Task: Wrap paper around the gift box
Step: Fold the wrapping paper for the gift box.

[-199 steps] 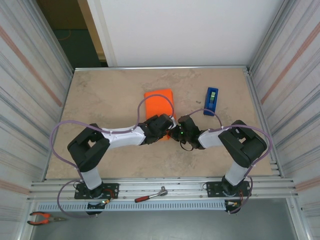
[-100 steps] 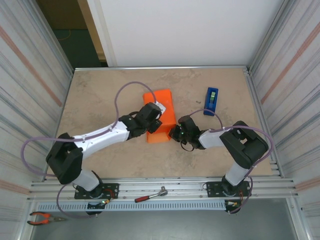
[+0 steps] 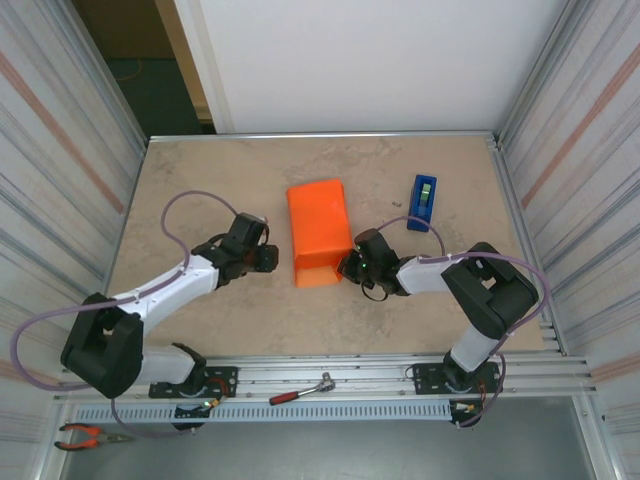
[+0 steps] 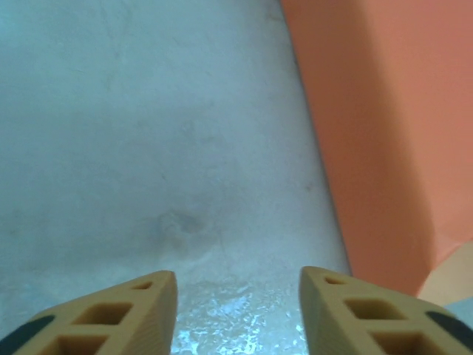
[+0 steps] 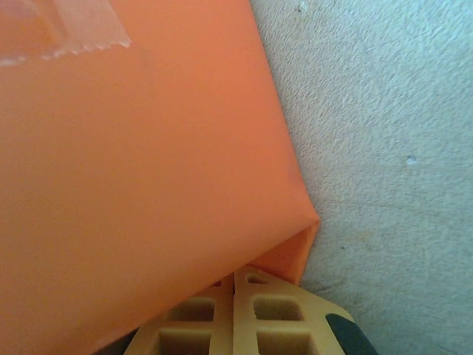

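Observation:
My left gripper should move in and pinch the paper's near corner fold (image 3: 296, 266) while my right gripper stays, because the paper's side edge is outside my left gripper's open fingers.
The paper (image 3: 318, 228) is a bright orange parcel skin lying mid-table, its near end an open flap. The gift box is hidden under it. My left gripper (image 3: 268, 258) hangs above the table left of the parcel, apart from it. In the left wrist view it (image 4: 236, 281) stands open over bare table, with the paper (image 4: 384, 133) to its right. My right gripper (image 3: 346, 266) is shut at the parcel's near right corner. In the right wrist view its tips (image 5: 235, 272) are tucked under the paper's (image 5: 148, 163) open edge; whether paper is pinched is hidden.
A blue tape dispenser (image 3: 423, 201) stands right of the parcel. A strip of clear tape (image 5: 66, 33) is stuck on the paper. A ratchet wrench (image 3: 300, 390) and pliers (image 3: 85, 436) lie on the rail in front of the table.
My left gripper has come off the parcel's top and pulled back to the left, with its jaws narrower than before. The right gripper has stayed at the near corner.

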You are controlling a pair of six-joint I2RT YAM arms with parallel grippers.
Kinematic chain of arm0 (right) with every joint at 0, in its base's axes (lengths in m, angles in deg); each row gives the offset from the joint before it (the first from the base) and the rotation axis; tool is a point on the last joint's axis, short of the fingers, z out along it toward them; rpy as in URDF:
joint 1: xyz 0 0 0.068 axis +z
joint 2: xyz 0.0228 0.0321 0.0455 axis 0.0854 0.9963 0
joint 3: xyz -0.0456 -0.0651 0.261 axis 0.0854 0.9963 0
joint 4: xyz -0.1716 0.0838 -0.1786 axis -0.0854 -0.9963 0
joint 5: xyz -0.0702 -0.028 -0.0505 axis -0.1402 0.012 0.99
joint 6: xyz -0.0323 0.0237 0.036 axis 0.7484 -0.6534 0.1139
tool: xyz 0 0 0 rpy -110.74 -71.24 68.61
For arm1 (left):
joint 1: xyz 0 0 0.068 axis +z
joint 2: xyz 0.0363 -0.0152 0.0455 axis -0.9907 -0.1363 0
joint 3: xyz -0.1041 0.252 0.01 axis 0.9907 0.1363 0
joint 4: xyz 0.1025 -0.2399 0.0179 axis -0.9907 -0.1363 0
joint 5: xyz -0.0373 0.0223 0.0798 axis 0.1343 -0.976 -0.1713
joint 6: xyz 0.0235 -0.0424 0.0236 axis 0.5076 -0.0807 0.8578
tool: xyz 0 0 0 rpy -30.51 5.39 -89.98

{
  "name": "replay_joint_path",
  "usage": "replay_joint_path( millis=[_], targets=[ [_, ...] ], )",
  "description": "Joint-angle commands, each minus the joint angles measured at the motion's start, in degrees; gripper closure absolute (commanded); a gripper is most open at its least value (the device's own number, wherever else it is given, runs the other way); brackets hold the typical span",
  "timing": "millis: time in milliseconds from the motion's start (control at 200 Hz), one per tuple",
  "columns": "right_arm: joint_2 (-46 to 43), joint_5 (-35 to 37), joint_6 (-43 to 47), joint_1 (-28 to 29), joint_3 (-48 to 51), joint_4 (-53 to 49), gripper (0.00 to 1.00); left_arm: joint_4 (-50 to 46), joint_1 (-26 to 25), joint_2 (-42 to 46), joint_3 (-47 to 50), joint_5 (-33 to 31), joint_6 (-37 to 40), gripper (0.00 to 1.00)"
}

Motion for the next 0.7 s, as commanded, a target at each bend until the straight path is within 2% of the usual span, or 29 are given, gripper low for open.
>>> replay_joint_path(
  millis=[0,110,331,486,696],
  targets=[
    [0.8,-0.7,1.8,0.9,-0.6,-4.7,1.0,4.0,0.1,-1.8,2.1,6.7,-2.6,0.58],
    [1.4,-0.6,1.3,1.2,-0.4,-4.1,1.0,6.8,0.1,-3.2,4.0,8.8,-3.9,0.64],
    [2.2,-0.2,0.5,1.9,0.3,-2.7,1.0,10.6,-0.4,-6.6,5.6,12.5,-4.1,0.7],
    [2.4,-0.5,0.3,2.1,0.3,-2.6,1.0,10.7,-0.8,-2.9,7.0,9.4,-5.1,0.64],
    [2.4,-0.8,0.4,2.2,0.2,-3.1,1.0,3.5,-0.7,5.8,5.7,7.3,-5.2,0.51]
  ],
)
